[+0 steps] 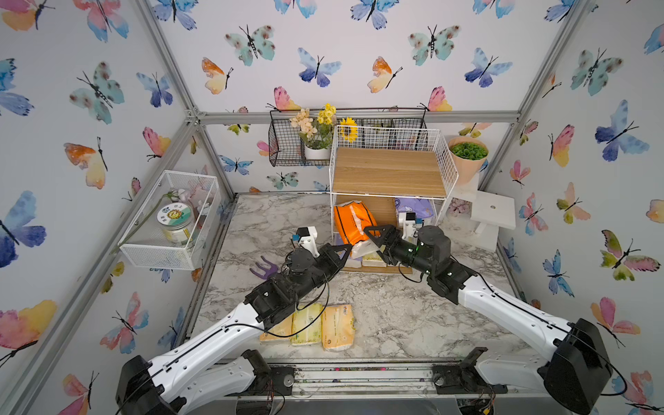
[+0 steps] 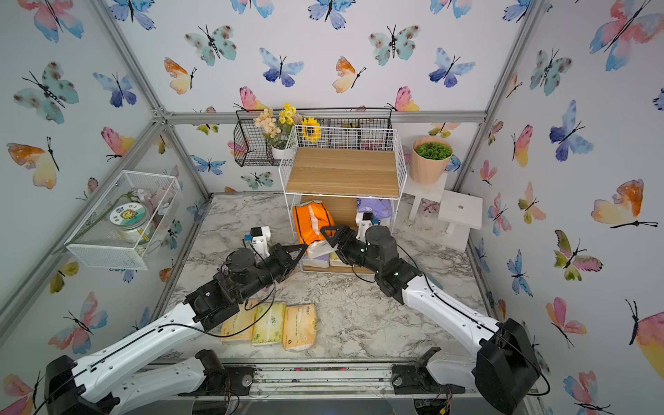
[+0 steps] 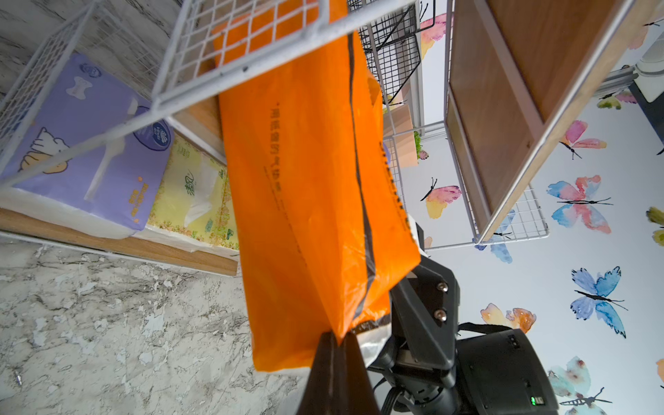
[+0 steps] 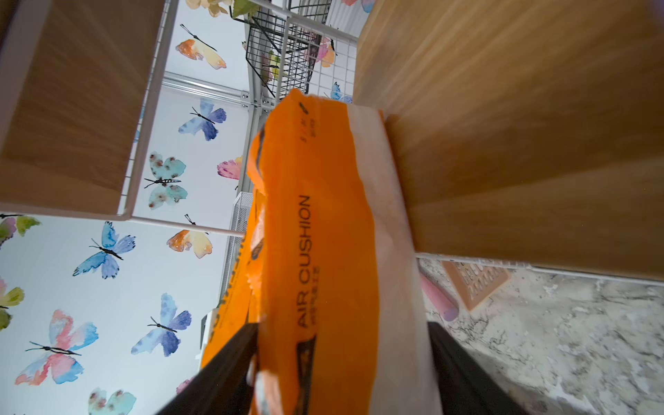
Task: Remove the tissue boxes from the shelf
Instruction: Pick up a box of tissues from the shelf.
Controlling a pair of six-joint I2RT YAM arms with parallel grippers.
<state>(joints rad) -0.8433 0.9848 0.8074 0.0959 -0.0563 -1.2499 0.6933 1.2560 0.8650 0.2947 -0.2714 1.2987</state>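
Note:
I have only a wrapper corner of the orange tissue pack pinched in my left gripper, so next I open it and grip the pack's side (image 1: 339, 224) before pulling the pack out.
The bright orange tissue pack (image 1: 354, 219) (image 2: 310, 221) leans tilted out of the middle tier of the white wire shelf (image 1: 390, 170) (image 2: 343, 167). My left gripper (image 1: 346, 248) (image 3: 337, 341) is shut on a lower corner of its orange wrapper (image 3: 309, 179). My right gripper (image 1: 370, 231) (image 4: 343, 359) straddles the same pack (image 4: 323, 233), a finger pressed against each side. A lilac pack (image 1: 416, 206) lies behind my right wrist. On the bottom board sit another lilac pack (image 3: 82, 143) and a yellow-green one (image 3: 194, 194). Three pale packs (image 1: 307, 323) (image 2: 300, 327) lie on the table near the front.
A black wire basket with flowers (image 1: 287, 143) hangs behind the shelf. A white mesh basket with a jar (image 1: 169, 219) hangs on the left wall. A peach pot (image 1: 467, 158) and white stools (image 1: 492, 210) stand at the right. A purple object (image 1: 264, 267) lies left of my left wrist.

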